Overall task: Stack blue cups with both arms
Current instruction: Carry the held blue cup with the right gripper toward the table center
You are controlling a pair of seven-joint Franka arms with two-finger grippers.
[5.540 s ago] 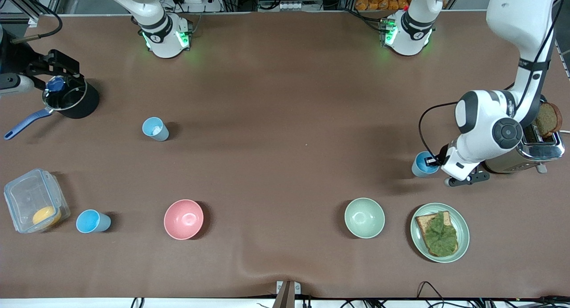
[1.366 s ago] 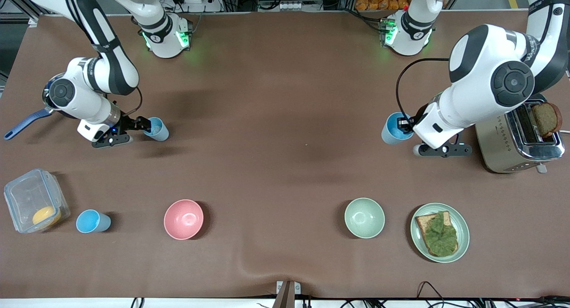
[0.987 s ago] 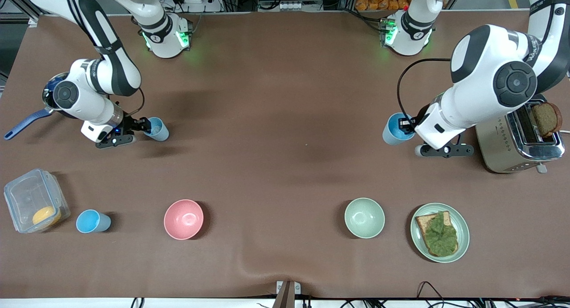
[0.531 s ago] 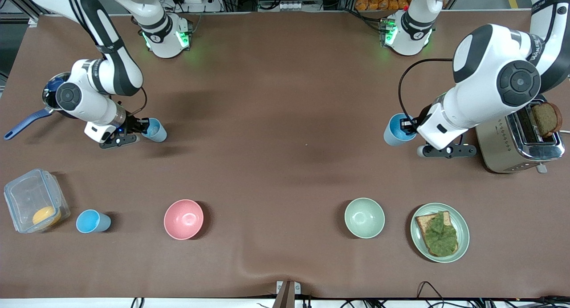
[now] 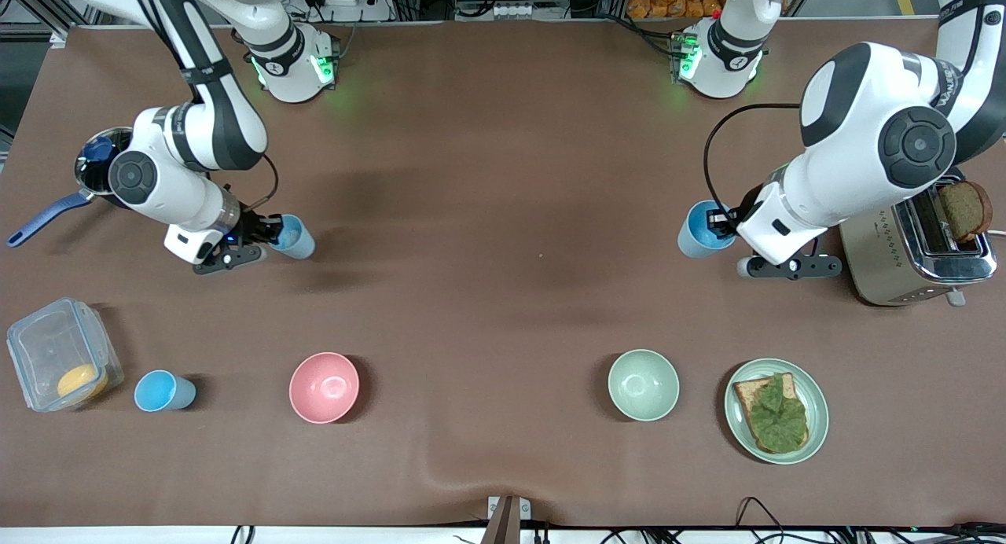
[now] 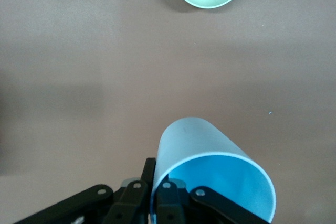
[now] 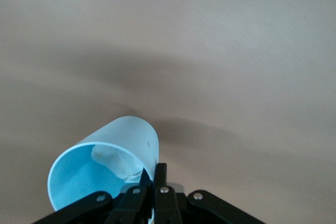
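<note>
The robot's right gripper should set the paler blue cup down on the bare table midway (image 5: 493,225) between the two grippers.
My left gripper (image 5: 717,222) is shut on the rim of a blue cup (image 5: 696,229) and holds it above the table beside the toaster; in the left wrist view one finger is inside the cup (image 6: 210,161) and one outside, at the gripper (image 6: 157,198). My right gripper (image 5: 271,231) is shut on the rim of the paler blue cup (image 5: 296,238), which has something whitish inside, near the right arm's end; the right wrist view shows this cup (image 7: 105,166) pinched by the gripper (image 7: 155,182). A third blue cup (image 5: 163,391) stands upright beside the plastic box.
A pink bowl (image 5: 324,387), a pale green bowl (image 5: 643,384) and a plate with toast and lettuce (image 5: 776,410) lie nearer the front camera. A toaster (image 5: 919,261) stands at the left arm's end. A clear box (image 5: 59,355) and a pot (image 5: 94,163) are at the right arm's end.
My right gripper has closed on the paler cup and carried it a little toward the table's middle. My left gripper, holding its cup, has moved up and sideways.
</note>
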